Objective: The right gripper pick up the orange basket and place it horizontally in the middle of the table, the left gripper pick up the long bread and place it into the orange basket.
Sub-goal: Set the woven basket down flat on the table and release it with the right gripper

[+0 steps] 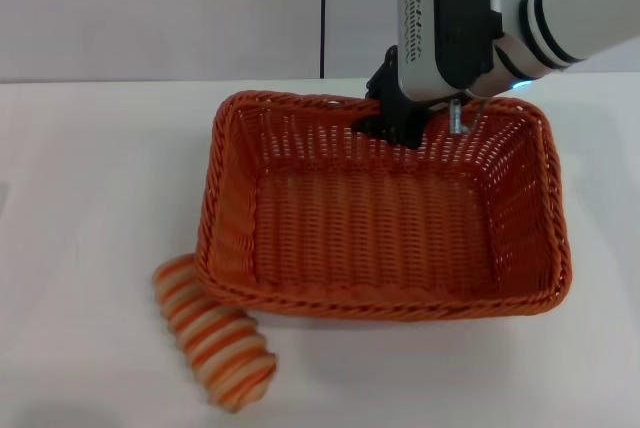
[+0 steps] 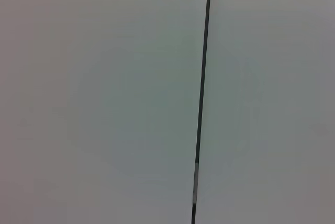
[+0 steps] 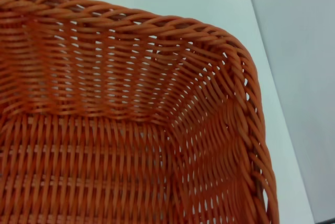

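Note:
Next, I set the orange basket down with my right gripper on the white table (image 1: 352, 216) just beyond the long bread.
The orange basket (image 1: 385, 210) lies lengthwise across the middle of the white table (image 1: 90, 188). My right gripper (image 1: 395, 120) is at the middle of its far rim, with the black fingers straddling the wicker wall and closed on it. The right wrist view looks down into one inner corner of the orange basket (image 3: 131, 145) and shows no fingers. The long bread (image 1: 213, 333), striped orange and cream, lies on the table at the basket's near left corner, with one end tucked against or under the rim. The left gripper is out of view.
Bare white tabletop surrounds the basket on the left and at the front. A pale wall (image 1: 160, 8) with a dark vertical seam (image 2: 201, 98) stands behind the table; the left wrist view shows only that wall.

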`<state>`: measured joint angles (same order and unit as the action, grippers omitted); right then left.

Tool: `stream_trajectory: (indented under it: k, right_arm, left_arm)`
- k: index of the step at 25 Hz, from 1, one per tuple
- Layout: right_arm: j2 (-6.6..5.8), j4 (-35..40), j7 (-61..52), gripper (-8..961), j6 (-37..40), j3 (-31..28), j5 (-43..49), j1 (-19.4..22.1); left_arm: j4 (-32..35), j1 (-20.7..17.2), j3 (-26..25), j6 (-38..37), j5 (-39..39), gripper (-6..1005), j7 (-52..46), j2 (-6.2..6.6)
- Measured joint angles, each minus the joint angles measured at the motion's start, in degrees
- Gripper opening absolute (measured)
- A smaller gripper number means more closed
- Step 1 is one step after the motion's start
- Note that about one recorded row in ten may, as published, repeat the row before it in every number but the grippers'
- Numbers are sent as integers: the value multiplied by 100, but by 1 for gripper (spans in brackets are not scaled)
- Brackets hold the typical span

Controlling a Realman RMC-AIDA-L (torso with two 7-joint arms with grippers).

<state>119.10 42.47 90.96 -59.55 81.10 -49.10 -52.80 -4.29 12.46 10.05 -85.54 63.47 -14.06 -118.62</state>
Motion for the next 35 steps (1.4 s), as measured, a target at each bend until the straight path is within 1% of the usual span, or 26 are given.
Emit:
stream_trajectory:
  k: [3, 6, 7, 11, 18, 22, 27, 32, 35]
  right_arm:
    - [10, 1, 40, 154, 107, 3, -31, 42]
    - [15, -31, 416, 155, 189, 3, -339, 124]
    - [17, -44, 749, 155, 221, 3, -604, 209]
    - [17, -50, 908, 157, 227, 9, -727, 249]
    - [33, -6, 932, 160, 466, 367, -1041, 343]
    - [43, 94, 939, 161, 890, 750, -1504, 538]
    - [45, 114, 939, 163, 1035, 898, -1549, 586]
    - [53, 128, 939, 342, 1117, 973, -1562, 596]
    - [54, 146, 939, 488, 1117, 1005, -1563, 604]
  left_arm:
    - [-10, -8, -3, 3, -9, 793, 0, 3]
    - [-11, -13, -3, 3, -13, 792, 0, 5]
    - [-11, -14, -4, 3, -15, 791, 0, 5]
    - [-11, -18, -3, 3, -13, 790, 0, 5]
    - [-19, -25, -2, 15, -13, 787, 0, 6]
    - [-19, -25, 2, 28, -9, 785, 0, 6]
    - [-19, -86, 3, 43, -2, 784, 0, 6]
    - [-20, -118, -3, 46, -3, 782, 0, 5]
    - [-19, -127, -3, 47, -2, 780, 0, 5]
